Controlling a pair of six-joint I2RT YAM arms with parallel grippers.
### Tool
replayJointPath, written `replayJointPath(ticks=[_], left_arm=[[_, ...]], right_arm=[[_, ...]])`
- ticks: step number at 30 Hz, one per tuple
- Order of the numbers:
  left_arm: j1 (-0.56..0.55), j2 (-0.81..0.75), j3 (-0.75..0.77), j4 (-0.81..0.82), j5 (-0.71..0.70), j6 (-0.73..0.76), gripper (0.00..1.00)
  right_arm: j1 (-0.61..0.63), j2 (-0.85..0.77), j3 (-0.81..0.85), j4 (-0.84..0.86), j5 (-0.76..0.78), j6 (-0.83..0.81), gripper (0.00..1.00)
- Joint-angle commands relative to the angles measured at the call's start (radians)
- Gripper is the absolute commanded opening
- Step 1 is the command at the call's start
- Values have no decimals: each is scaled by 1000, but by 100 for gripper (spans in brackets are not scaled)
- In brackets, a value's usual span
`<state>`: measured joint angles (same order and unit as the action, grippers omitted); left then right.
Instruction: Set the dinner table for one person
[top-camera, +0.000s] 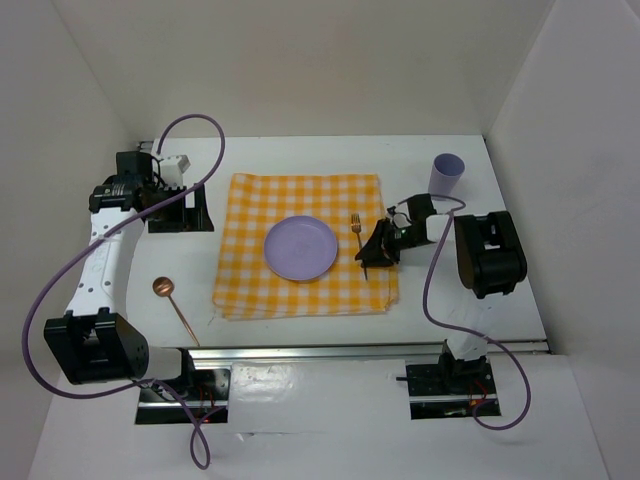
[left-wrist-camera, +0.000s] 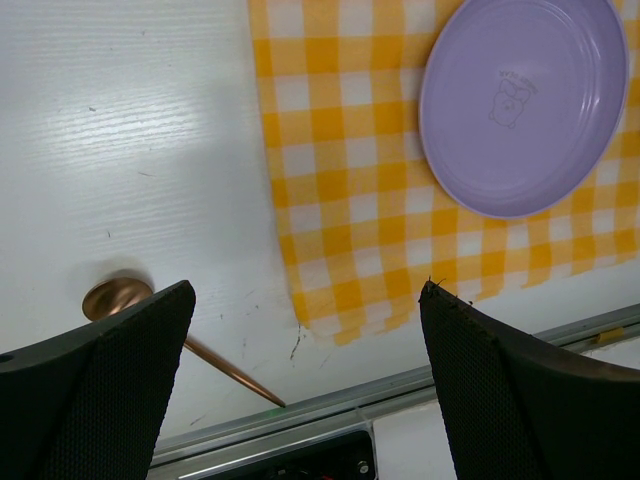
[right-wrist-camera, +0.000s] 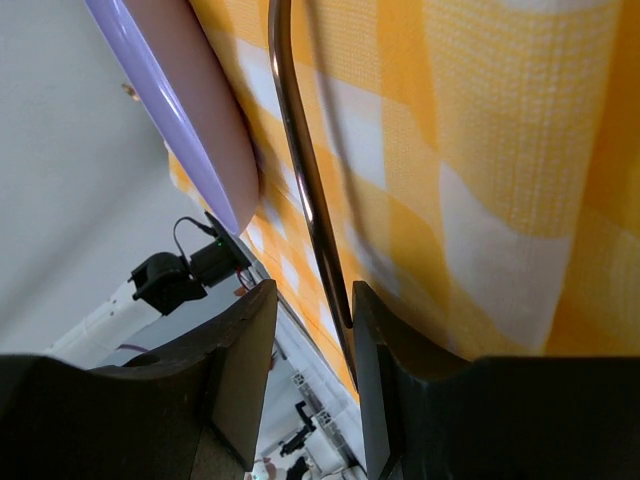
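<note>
I need to next close my left gripper on the spoon's handle (top-camera: 175, 304), near the copper spoon's bowl.
A purple plate (top-camera: 300, 248) sits in the middle of a yellow-and-white checked cloth (top-camera: 250, 210) on the white dinner table (top-camera: 300, 155). A copper fork (top-camera: 356, 230) lies on the cloth just right of the plate. My right gripper (top-camera: 374, 256) is low over the fork's handle end. In the right wrist view its jaws (right-wrist-camera: 315, 320) stand open, with the handle (right-wrist-camera: 300, 160) between them, against the right finger. A copper spoon (top-camera: 172, 300) lies on the table left of the cloth. My left gripper (top-camera: 160, 185) hovers wide open and empty at the far left (left-wrist-camera: 307, 287).
A purple cup (top-camera: 446, 175) stands upright at the back right, off the cloth. A metal rail (top-camera: 360, 352) runs along the near edge, and white walls close in the sides and back. The left wrist view shows the spoon bowl (left-wrist-camera: 110, 297), plate (left-wrist-camera: 520, 100) and cloth corner (left-wrist-camera: 340, 320).
</note>
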<state>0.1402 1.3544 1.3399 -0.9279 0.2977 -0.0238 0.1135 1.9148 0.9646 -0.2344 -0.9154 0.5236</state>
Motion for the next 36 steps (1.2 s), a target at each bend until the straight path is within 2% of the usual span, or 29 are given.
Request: replayJointPath(ticks=[1, 11, 15, 24, 27, 32, 36], left_arm=[[6, 2, 30, -3, 20, 25, 99], [6, 2, 30, -3, 20, 44, 99], [6, 2, 21, -3, 20, 44, 99], [15, 2, 21, -3, 29, 44, 99], [15, 2, 21, -3, 18, 44, 99], [15, -8, 21, 6, -103, 65, 99], [15, -20, -62, 32, -357, 143, 99]], right_arm=[[14, -53, 42, -74, 33, 1, 44], [80, -2, 72, -97, 53, -8, 44], [80, -2, 91, -97, 108, -8, 44], [89, -13, 160, -227, 230, -65, 44], [101, -23, 160, -227, 220, -65, 48], [110, -51, 169, -249, 265, -56, 49], [129, -138, 169, -272, 348, -56, 49]])
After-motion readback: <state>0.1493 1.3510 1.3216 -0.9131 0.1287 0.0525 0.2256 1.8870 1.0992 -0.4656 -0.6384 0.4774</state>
